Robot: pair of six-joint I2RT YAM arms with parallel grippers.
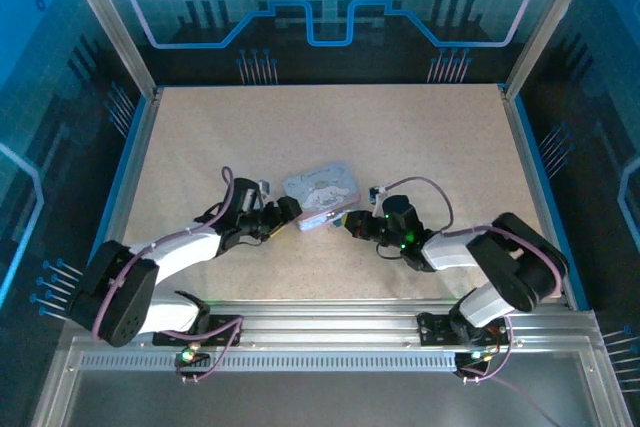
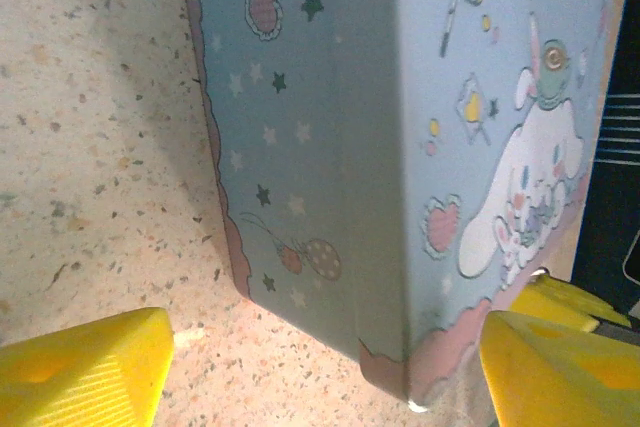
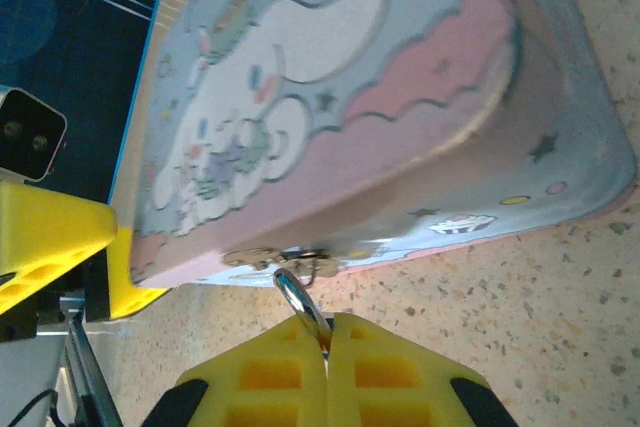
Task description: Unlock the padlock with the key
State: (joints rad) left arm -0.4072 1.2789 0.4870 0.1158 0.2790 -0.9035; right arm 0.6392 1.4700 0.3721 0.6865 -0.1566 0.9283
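Observation:
Next, I set the padlock with its key on the bare tabletop (image 1: 370, 271) between tin and metal rail, using my right gripper.
The pale blue cartoon-printed tin (image 1: 322, 190) lies mid-table between both arms. On its front edge sits the tiny latch (image 3: 285, 260), a brassy glint with a thin loop, blurred. My right gripper (image 3: 325, 332) is shut on the padlock (image 3: 303, 305), its shackle a slim shiny metal bar. The shackle sticks out from between the yellow fingers, and its tip reaches the latch. In the top view the right gripper (image 1: 352, 223) sits at the tin's near right edge. My left gripper (image 2: 330, 377) is open, with one yellow finger (image 2: 85, 372) on each side of the tin's near corner (image 2: 400, 347).
The speckled beige tabletop (image 1: 420, 147) has blue walls and aluminium posts round it. A metal rail (image 1: 330, 322) runs along the near edge by the arm bases. The left gripper's finger (image 3: 50, 237) and its camera (image 3: 30, 132) stand beyond the tin in the right wrist view.

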